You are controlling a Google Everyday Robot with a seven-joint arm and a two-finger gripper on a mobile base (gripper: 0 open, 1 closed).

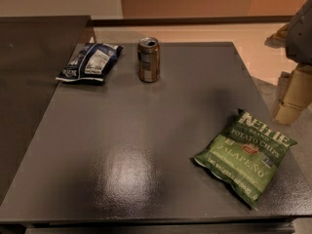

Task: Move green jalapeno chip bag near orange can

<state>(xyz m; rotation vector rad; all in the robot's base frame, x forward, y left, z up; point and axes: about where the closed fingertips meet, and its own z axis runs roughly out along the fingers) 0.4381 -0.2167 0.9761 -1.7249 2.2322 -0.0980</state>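
My gripper goes to the green jalapeno chip bag next. It should close on the bag's middle (247, 154), between the bag's near and far ends.
The green jalapeno chip bag (246, 158) lies flat near the front right corner of the dark grey table (136, 130), its white lettering facing up. The orange can (148, 59) stands upright near the table's far edge, left of the middle, well apart from the bag. My gripper (288, 106) hangs at the right edge of the view, above the table's right part. It is up and to the right of the bag and holds nothing.
A dark blue-and-white snack bag (90, 62) lies at the far left of the table, left of the can. A second dark surface (29, 82) adjoins the table on the left. A wall (195, 1) runs behind.
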